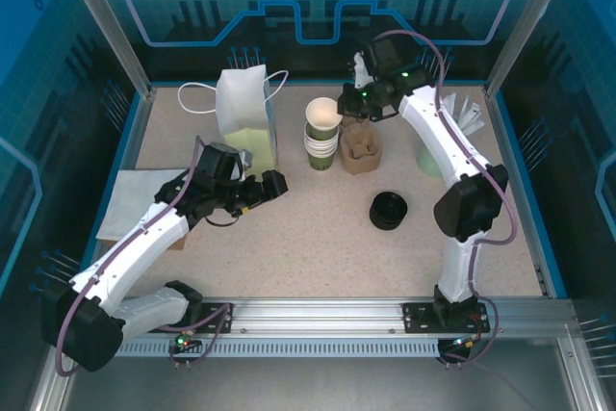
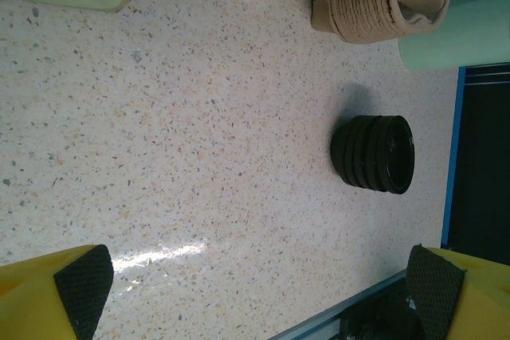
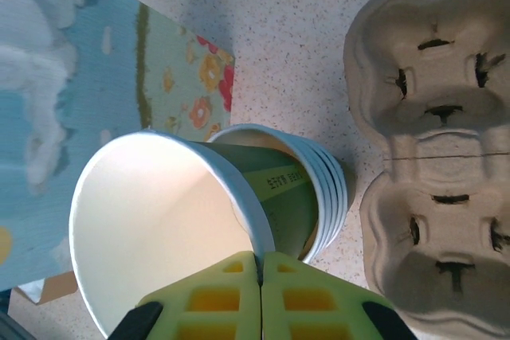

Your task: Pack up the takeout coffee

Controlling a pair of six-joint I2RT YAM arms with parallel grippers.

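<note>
Next, I set the takeout coffee cup down on the bare table (image 1: pixel 327 224) next to the black lids with my right gripper.
My right gripper (image 3: pixel 260 264) is shut on the rim of the takeout coffee cup (image 3: pixel 159 220), green outside and white inside. The cup is tilted, its lower part still inside the stack of nested cups (image 3: pixel 327 189). From above, the right gripper (image 1: pixel 345 113) holds the cup (image 1: pixel 322 115) over the stack (image 1: pixel 321 151) at the back middle of the table. My left gripper (image 1: pixel 274 185) hovers low at centre left, open. In the left wrist view its gripper (image 2: pixel 259 292) has only bare table between the fingertips (image 2: pixel 84 288).
A brown pulp cup carrier (image 1: pixel 361 149) stands right of the stack. Black lids (image 1: pixel 389 210) are piled mid-table. A paper bag (image 1: pixel 245 113) stands back left, a pale-green cup with white packets (image 1: pixel 469 120) back right, and a flat sheet (image 1: pixel 130 201) lies left.
</note>
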